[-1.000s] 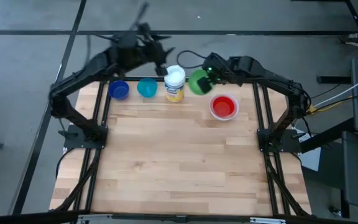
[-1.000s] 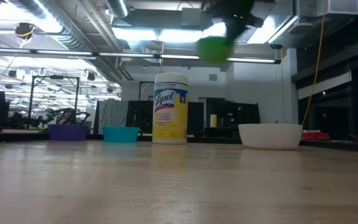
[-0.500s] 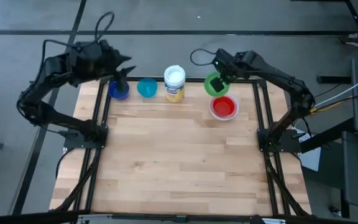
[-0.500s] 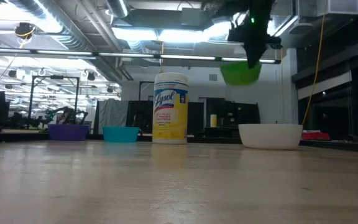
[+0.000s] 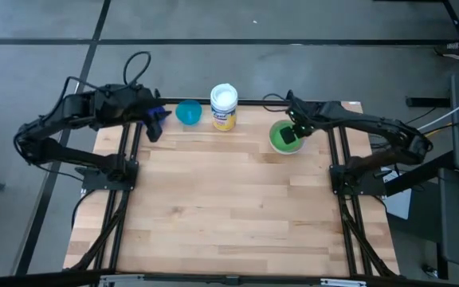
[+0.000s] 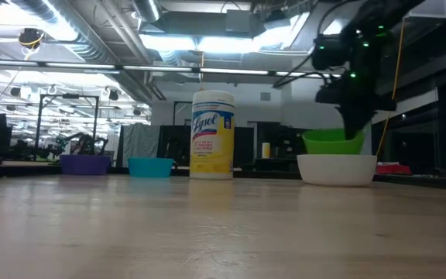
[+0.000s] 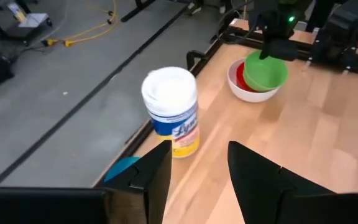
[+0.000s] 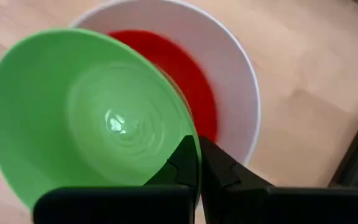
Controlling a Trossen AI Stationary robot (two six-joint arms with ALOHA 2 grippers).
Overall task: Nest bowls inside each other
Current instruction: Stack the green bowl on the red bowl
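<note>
Next, my right gripper opens, then pinches the green bowl's rim [image 8: 182, 107] and settles it level, because the green bowl slants to one side of the red bowl.
My right gripper [image 5: 293, 135] is shut on the green bowl [image 5: 281, 137] and holds it over the white bowl [image 6: 337, 169], in which the red bowl [image 8: 179, 74] lies. My left gripper [image 5: 154, 123] stands open over the table's far left corner, above the dark blue bowl [image 6: 85, 163]. From above, the gripper hides most of that bowl. The teal bowl [image 5: 187, 112] rests on its base beside it. In the left wrist view the open fingers [image 7: 157, 174] hold nothing between them. My right gripper pinches the green bowl's rim [image 8: 191, 134] between its two fingers, one inside the bowl and one outside. The fingers come steeply from above. The bowl hangs tilted, its bottom low over the red bowl inside the white one; whether they touch, I cannot tell.
An upright yellow-labelled container with a white lid [image 5: 224, 106] stands at the far edge between the teal bowl and the white bowl. The near wooden tabletop [image 5: 229, 207] is bare. Black frame rails [image 5: 123, 183] run along both sides.
My right gripper has carried the green bowl down and toward the table's right, from high beside the container to just over the white bowl. My left gripper has swung from beyond the far edge toward the table's left and down, rolling, and now hangs above the dark blue bowl.
</note>
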